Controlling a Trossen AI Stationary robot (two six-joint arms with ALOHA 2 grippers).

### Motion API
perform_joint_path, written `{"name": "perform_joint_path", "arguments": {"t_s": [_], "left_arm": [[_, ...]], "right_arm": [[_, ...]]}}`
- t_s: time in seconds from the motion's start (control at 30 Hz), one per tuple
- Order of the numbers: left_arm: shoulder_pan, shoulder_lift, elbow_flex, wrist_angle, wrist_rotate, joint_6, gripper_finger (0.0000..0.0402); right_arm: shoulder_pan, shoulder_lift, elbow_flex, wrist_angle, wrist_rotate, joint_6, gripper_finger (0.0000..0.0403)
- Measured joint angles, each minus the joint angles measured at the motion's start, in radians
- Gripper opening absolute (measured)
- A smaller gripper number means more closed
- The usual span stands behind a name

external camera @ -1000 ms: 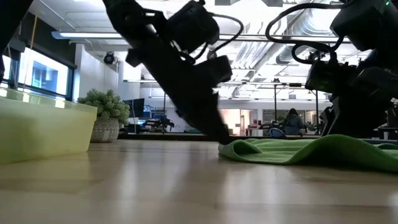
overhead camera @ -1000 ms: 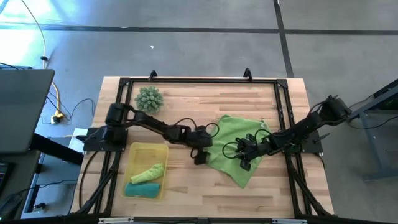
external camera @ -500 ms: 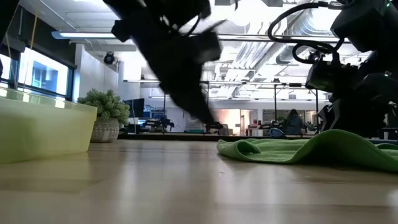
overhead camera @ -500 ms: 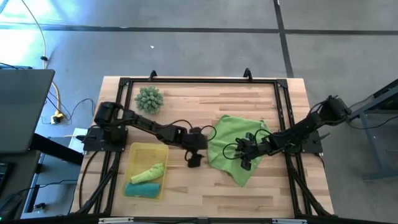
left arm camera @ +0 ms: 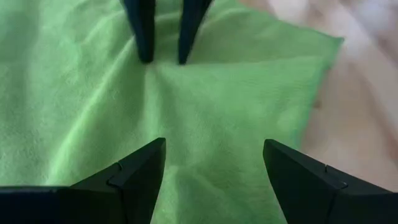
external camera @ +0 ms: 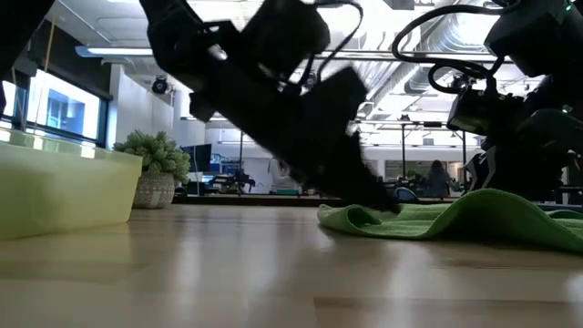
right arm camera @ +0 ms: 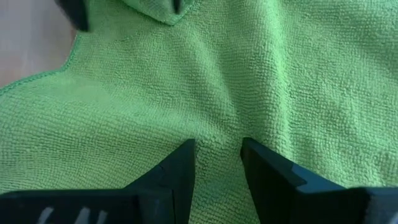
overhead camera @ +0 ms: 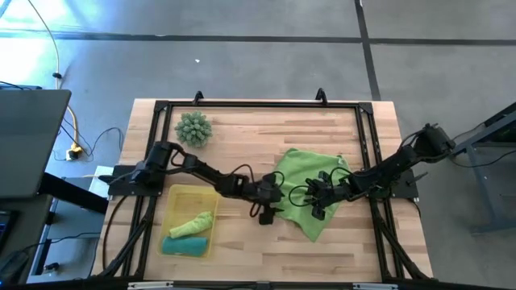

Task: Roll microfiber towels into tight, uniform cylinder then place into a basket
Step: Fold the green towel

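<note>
Next, my left gripper grabs the near-side corner (overhead camera: 279, 214) of the spread lime green towel, the one closest to the yellow basket.
A lime green towel (overhead camera: 310, 181) lies spread and rumpled on the wooden table, right of centre. My right gripper (right arm camera: 217, 165) is open over a pucker near its middle. My left gripper (left arm camera: 214, 171) stands open over the towel's left edge (overhead camera: 278, 193), fingers slanting down, one on either side of a raised bit of cloth. The yellow basket (overhead camera: 179, 200) sits at the near left. In it lie a rolled lime green towel (overhead camera: 193, 223) and a rolled teal towel (overhead camera: 184, 246). My right gripper holds nothing, its two fingers apart at the towel's middle, slanting down from the table's right. Creases run across the cloth by the open fingers. The rest of the towel lies on the table. My left gripper: I cannot tell whether its fingertips (left arm camera: 146, 168) touch the cloth.
A spiky pale-green potted plant (overhead camera: 193, 127) sits at the far left of the table. A black frame (overhead camera: 258, 105) runs around the tabletop. Bare wood lies between the basket and the towel and along the near edge.
My left gripper first drew back a little toward the table's left. Then it went toward the right and down onto the towel's left edge, tipping flatter, still open. My right gripper and the towel have kept still.
</note>
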Motion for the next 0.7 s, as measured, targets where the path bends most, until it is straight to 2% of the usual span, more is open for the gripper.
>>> {"name": "perform_joint_path", "arguments": {"t_s": [0.17, 0.7], "left_arm": [[0.004, -0.006, 0.004, -0.119, -0.045, 0.001, 0.0259], [0.006, -0.169, 0.003, -0.643, -0.071, -0.005, 0.0259]], "right_arm": [[0.000, 0.000, 0.000, -0.001, 0.000, 0.000, 0.0129], [0.000, -0.001, 0.001, -0.008, 0.001, 0.000, 0.0129]]}}
